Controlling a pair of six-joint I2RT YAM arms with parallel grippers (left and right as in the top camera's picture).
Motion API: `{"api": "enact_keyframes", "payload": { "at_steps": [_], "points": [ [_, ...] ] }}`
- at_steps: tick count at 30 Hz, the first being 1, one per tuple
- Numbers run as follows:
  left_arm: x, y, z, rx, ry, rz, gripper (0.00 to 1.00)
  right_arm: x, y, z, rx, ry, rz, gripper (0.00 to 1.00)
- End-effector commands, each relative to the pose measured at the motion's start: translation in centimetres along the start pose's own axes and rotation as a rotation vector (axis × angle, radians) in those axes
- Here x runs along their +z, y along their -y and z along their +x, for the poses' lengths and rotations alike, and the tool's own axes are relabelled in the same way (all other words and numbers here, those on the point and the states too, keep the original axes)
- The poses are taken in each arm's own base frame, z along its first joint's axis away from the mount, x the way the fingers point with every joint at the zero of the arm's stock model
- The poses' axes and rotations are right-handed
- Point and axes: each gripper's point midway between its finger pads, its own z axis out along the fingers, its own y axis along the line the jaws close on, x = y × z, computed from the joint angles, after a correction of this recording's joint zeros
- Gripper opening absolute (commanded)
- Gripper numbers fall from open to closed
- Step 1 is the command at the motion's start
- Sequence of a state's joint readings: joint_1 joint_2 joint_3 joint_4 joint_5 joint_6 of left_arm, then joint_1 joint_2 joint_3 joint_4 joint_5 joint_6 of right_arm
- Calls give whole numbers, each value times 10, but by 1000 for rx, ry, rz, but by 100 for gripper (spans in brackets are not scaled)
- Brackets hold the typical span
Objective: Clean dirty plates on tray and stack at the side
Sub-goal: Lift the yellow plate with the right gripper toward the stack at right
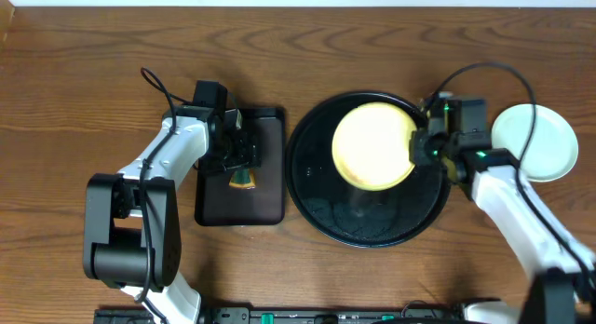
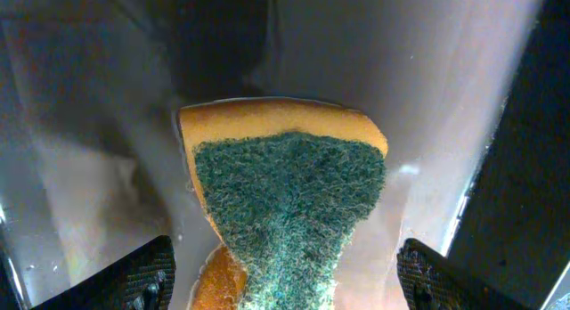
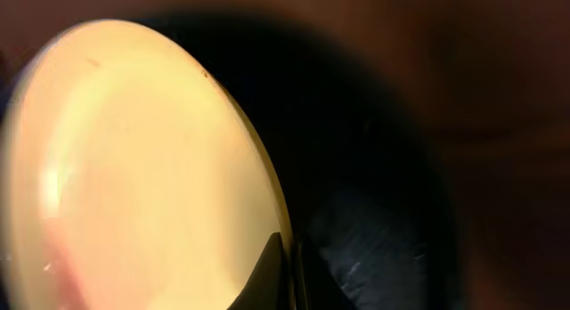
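The robot's right gripper needs to set the pale yellow plate down on top of the pale mint plate point(image 1: 535, 142).
A pale yellow plate point(image 1: 372, 145) sits over the upper part of the round black tray point(image 1: 368, 226). My right gripper point(image 1: 416, 147) is shut on its right rim. In the right wrist view the plate point(image 3: 142, 167) fills the left side. Its edge is pinched between the dark fingers of the right gripper point(image 3: 287, 274), above the tray point(image 3: 374, 248). My left gripper point(image 1: 244, 161) hangs open over a yellow sponge with a green scouring face point(image 2: 285, 203). Its fingers point(image 2: 142, 279) stand apart from the sponge on both sides.
The sponge point(image 1: 244, 180) lies on a small rectangular black tray point(image 1: 240, 208), left of the round tray. A pale mint plate point(image 1: 535, 142) rests on the wooden table at the far right, behind the right arm.
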State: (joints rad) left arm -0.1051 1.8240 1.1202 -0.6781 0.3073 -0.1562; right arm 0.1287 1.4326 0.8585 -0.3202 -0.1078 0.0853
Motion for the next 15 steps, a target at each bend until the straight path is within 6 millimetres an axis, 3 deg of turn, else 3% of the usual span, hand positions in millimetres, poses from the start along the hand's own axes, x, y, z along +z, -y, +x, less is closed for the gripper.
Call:
{"api": "enact_keyframes", "payload": {
  "at_steps": [1, 9, 15],
  "points": [
    [2, -4, 3, 1, -8, -16, 81, -30, 3, -29, -86, 111, 81, 1],
    [2, -4, 3, 1, -8, -16, 81, -81, 4, -59, -201, 273, 208, 1],
    [2, -4, 3, 1, -7, -16, 81, -105, -2, -67, -266, 337, 306, 1]
  ]
}}
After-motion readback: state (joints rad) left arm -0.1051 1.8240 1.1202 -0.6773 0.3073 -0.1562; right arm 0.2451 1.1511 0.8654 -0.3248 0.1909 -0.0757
